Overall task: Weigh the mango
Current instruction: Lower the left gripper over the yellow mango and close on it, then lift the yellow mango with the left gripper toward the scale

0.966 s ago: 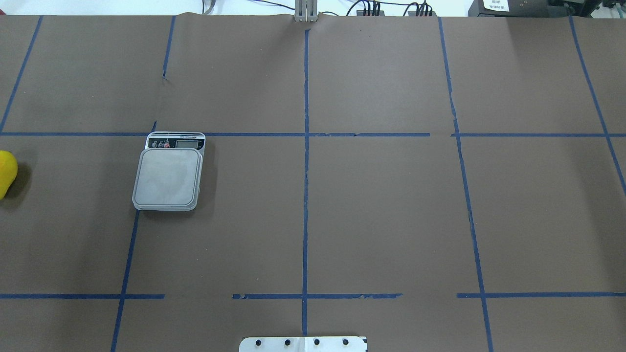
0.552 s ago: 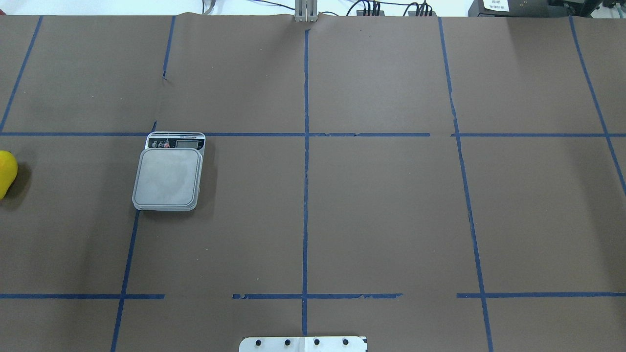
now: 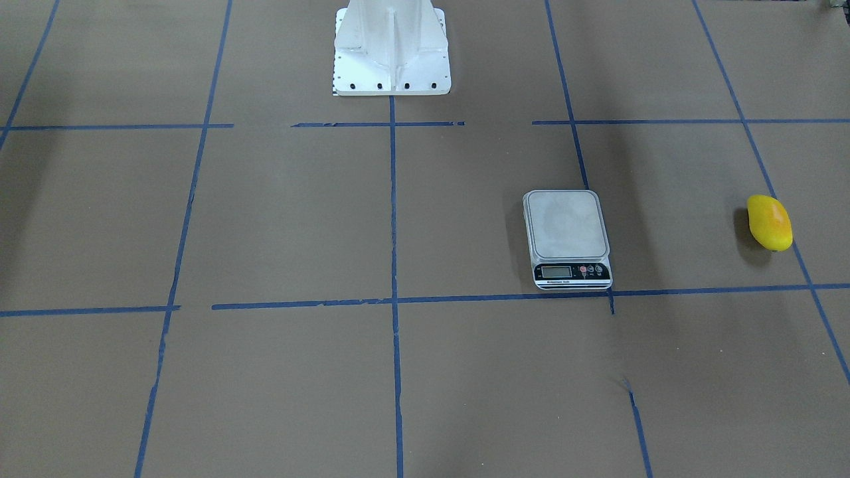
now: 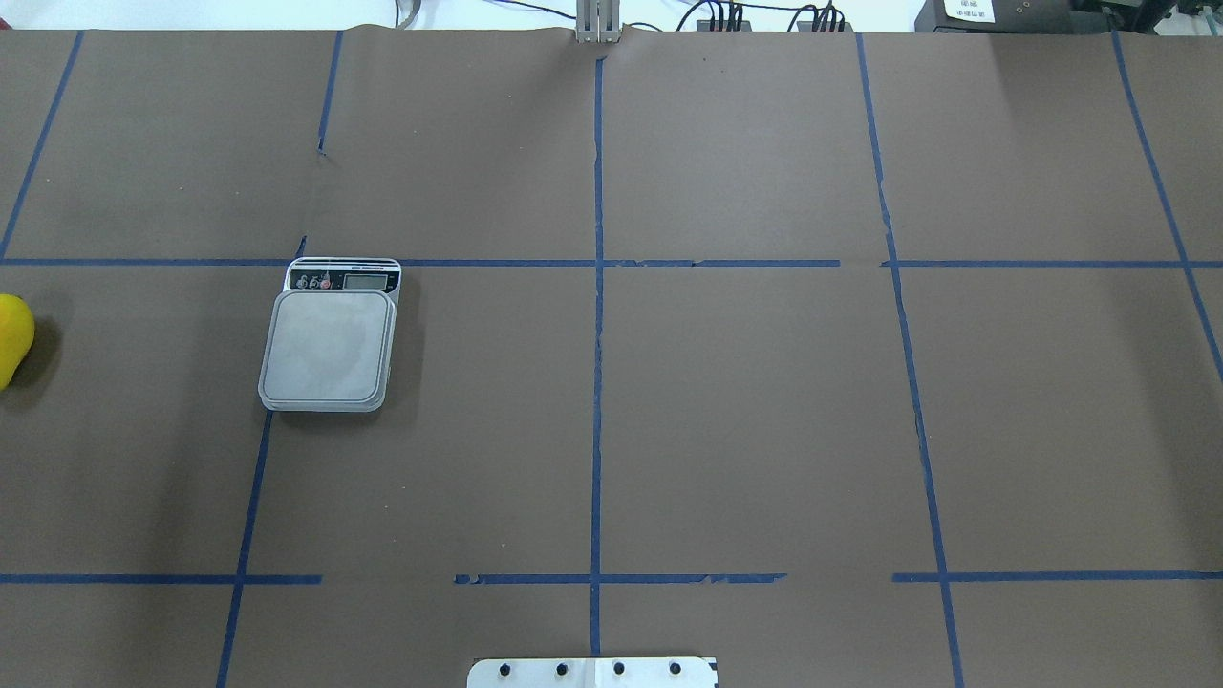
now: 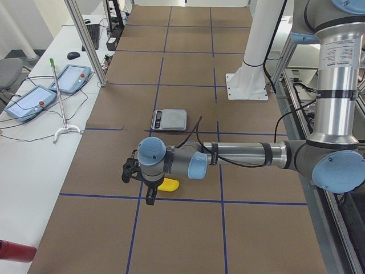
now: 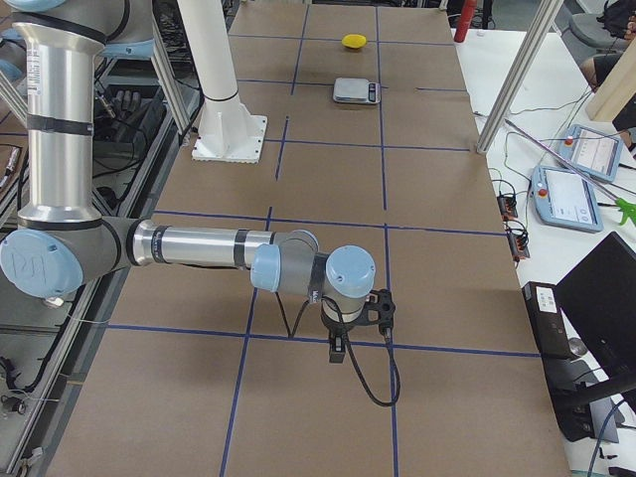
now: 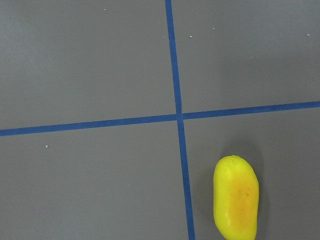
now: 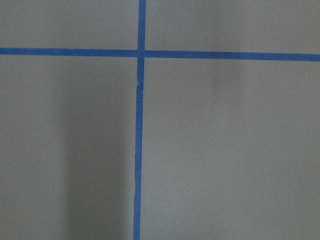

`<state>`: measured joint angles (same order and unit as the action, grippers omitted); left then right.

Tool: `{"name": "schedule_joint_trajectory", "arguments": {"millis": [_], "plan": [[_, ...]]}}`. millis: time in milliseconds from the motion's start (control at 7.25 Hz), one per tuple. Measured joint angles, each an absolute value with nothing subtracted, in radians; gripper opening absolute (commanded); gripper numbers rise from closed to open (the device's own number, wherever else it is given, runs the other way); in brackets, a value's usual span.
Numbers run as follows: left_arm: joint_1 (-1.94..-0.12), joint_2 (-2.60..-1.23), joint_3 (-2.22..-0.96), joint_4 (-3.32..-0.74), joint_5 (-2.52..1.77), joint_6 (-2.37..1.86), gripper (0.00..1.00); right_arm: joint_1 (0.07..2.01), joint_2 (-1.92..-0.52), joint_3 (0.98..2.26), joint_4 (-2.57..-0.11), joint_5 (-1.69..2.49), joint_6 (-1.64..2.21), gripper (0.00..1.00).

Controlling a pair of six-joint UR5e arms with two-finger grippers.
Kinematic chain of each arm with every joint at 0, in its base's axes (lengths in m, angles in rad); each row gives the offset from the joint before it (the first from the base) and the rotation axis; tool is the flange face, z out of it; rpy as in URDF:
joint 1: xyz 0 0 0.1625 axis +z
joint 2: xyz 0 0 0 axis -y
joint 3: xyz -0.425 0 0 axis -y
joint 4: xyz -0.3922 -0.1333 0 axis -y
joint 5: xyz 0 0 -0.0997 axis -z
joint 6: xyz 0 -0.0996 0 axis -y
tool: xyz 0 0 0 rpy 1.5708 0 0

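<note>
Next, I lower my left gripper to the mango's middle [image 3: 769,220] [image 7: 236,202] and close it there across the mango's long sides, so that its stem end stays free.
The mango [image 3: 769,222], yellow with an orange blush, lies on the brown table far out on my left side. It shows at the left edge of the overhead view [image 4: 11,339] and in the left wrist view [image 7: 235,197]. The scale [image 3: 568,232], its grey platform bare, stands apart from it [image 4: 330,346]. My left gripper [image 5: 149,197] hangs high above the table, still well away from the mango [image 5: 169,185]; I cannot tell if it is open or shut. My right gripper [image 6: 336,350] hovers over bare table far from the scale [image 6: 356,90]; its state cannot be told.
The white robot pedestal [image 3: 392,53] stands at the table's middle on my side. Blue tape lines cross the brown paper. Teach pendants [image 5: 28,100] and cables lie on the white side bench, with metal frame posts [image 5: 85,40] at the table's edge.
</note>
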<state>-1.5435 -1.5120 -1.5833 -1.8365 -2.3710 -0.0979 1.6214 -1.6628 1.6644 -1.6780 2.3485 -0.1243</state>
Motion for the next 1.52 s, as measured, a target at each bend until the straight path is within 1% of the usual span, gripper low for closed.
{"name": "schedule_joint_trajectory", "arguments": {"millis": [276,966,1517], "plan": [[-1.461,-1.471,-1.564,-2.009,-2.363,-0.272,1.00,1.621,-1.663,1.664,-1.678,2.349,-0.124,1.00],[-1.276,-1.468,-1.449,-2.286,-2.345,-0.516,1.00,1.621,-1.663,1.664,-1.678,2.349,-0.124,1.00],[-1.208,-1.517,-1.403,-2.318,-2.298,-0.537,1.00,1.621,-1.663,1.664,-1.678,2.349,-0.124,1.00]]}}
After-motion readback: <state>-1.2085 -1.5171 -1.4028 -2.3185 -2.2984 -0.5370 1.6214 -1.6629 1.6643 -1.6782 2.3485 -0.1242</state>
